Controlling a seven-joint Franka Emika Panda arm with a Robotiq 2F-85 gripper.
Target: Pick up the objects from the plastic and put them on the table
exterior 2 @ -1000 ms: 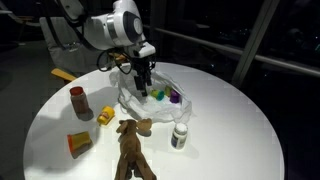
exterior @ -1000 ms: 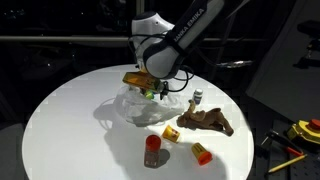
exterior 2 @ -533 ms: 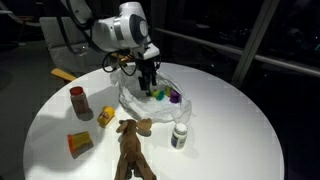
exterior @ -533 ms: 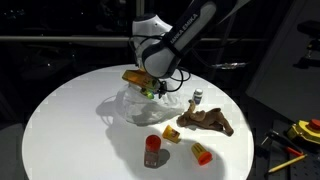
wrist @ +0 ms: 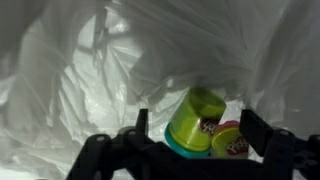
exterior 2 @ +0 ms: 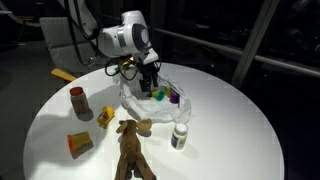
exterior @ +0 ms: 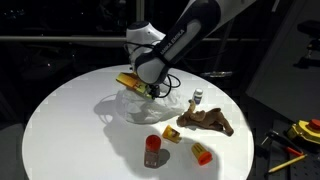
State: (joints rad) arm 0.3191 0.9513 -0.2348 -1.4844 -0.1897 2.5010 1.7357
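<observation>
Next, my gripper shifts over and closes around the green tub alone (wrist: 195, 118) before lifting, because the second tub is resting against the green tub by one of its fingers.
In the wrist view my gripper (wrist: 198, 126) is open, down inside the crumpled clear plastic (wrist: 90, 70). A green tub (wrist: 193, 120) lies on its side between the fingers, with a gap on either side. A second tub with a pink lid (wrist: 232, 144) rests against it by the right finger. In the second exterior view the gripper (exterior: 152, 90) (exterior 2: 150, 86) reaches into the plastic (exterior: 128, 108) (exterior 2: 138, 103), where a green piece (exterior 2: 158, 95) and a purple piece (exterior 2: 175, 98) show. Out on the white table (exterior: 70, 120) lie the brown piece (exterior: 208, 121), red tub (exterior: 153, 151), orange piece (exterior: 202, 154), yellow piece (exterior: 171, 131) and grey-white bottle (exterior: 197, 98).
A flat yellow-orange item (exterior: 128, 79) is attached to my hand above the plastic. Yellow tools (exterior: 304, 128) sit off the table at the right edge of an exterior view. The toys on the table ring the near side of the plastic (exterior 2: 150, 108).
The arm has shifted sideways and lowered further into the plastic. The jaws have narrowed slightly around the green tub. The toys on the table have not moved.
</observation>
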